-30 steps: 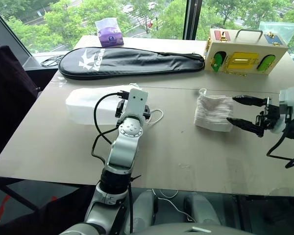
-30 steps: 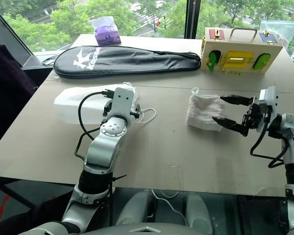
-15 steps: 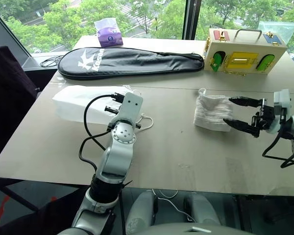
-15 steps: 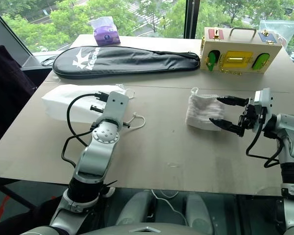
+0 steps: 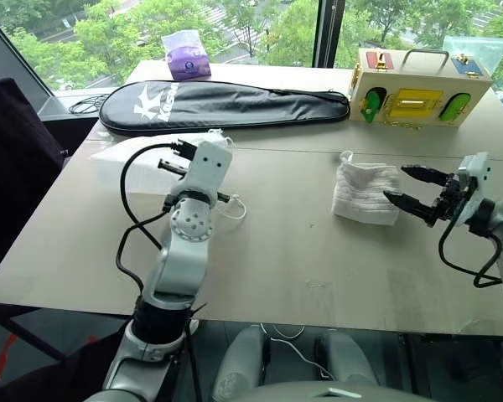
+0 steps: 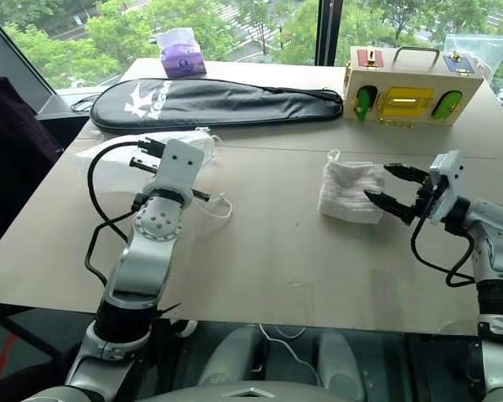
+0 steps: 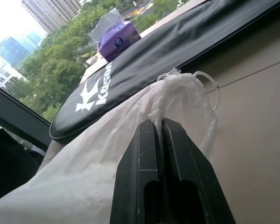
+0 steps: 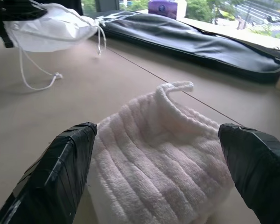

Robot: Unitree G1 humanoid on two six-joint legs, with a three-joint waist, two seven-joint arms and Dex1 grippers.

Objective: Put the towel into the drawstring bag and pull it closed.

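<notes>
I should grab the towel next with my right gripper, closing it on the middle of the towel's edge (image 5: 390,204) (image 8: 163,212) that faces it, away from the towel's corner loop.
The drawstring bag (image 7: 84,168) is a thin white pouch on the left side of the table. Its gathered mouth is pinched in my left gripper (image 7: 157,122), which is shut on the fabric and holds that end up off the table. One white cord loop (image 6: 220,205) hangs below the wrist. The towel (image 5: 365,193), off-white and ribbed with a small corner loop (image 8: 177,86), lies flat at the right. My right gripper (image 5: 396,184) is open at the towel's right edge, one finger to each side of it, holding nothing.
A long black racket case (image 5: 222,102) lies across the back of the table behind the bag. A wooden box (image 5: 419,88) with coloured panels stands at the back right, a purple tissue pack (image 5: 184,52) at the far edge. A dark chair (image 5: 17,167) stands left of the table.
My left gripper has shut on the bag's mouth, then risen and drifted left, dragging the bag with it. My right gripper, still open, has closed in on the towel's right edge.
</notes>
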